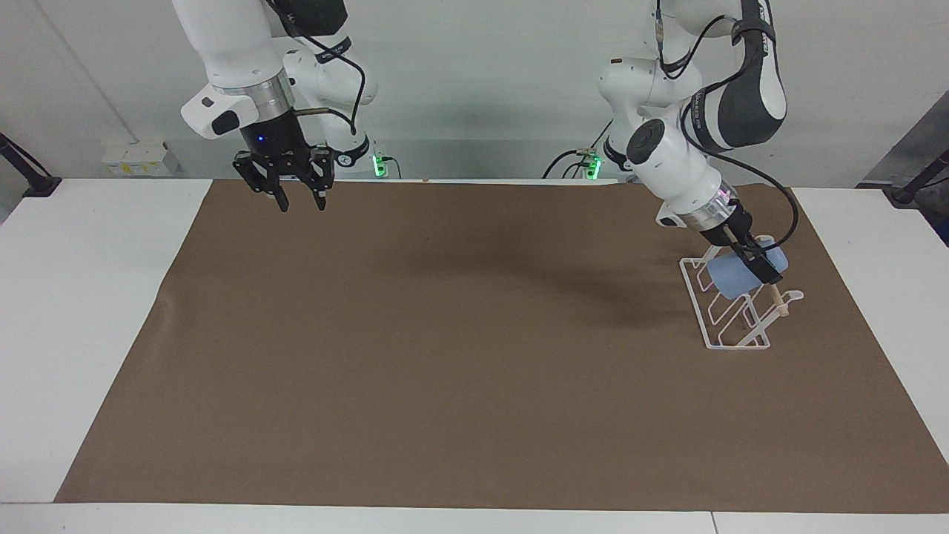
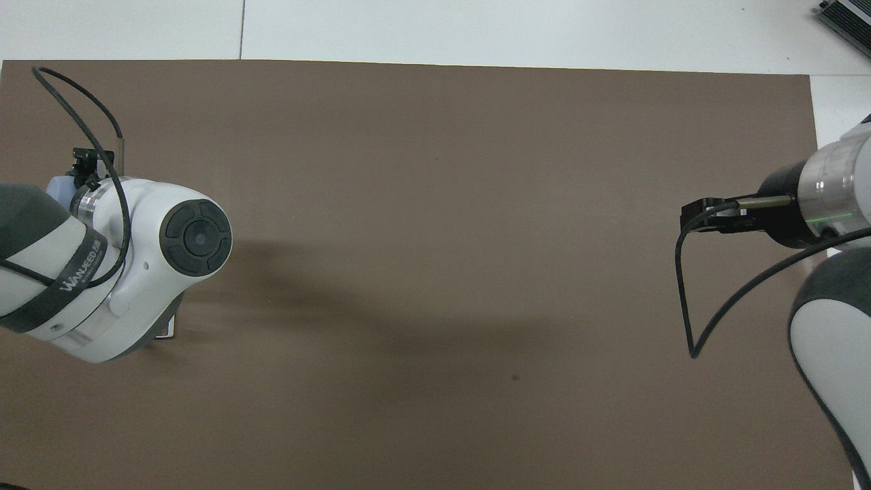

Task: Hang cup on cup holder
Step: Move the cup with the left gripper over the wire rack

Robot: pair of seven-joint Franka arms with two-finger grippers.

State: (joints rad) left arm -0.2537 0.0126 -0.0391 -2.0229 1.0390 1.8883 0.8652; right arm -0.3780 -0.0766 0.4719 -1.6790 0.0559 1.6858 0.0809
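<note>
Next, my left gripper lets go of the light blue cup on the upper end peg of the white wire cup holder [image 2: 146, 225].
The light blue cup [image 1: 725, 280] lies tilted on the upper prongs of the white wire cup holder [image 1: 780, 305], its mouth toward the rack, at the left arm's end of the mat. My left gripper [image 1: 758, 258] is shut on the cup from above, close to the wooden dowel. In the overhead view the left arm hides the rack, and only a sliver of the cup [image 2: 58, 186] shows. My right gripper [image 1: 300, 200] is open and empty, raised over the mat's edge nearest the robots at the right arm's end. It also shows in the overhead view [image 2: 691, 219].
A brown mat [image 1: 474, 356] covers most of the white table [image 1: 89, 297]. The right arm's black cable [image 2: 680, 299] loops below its wrist.
</note>
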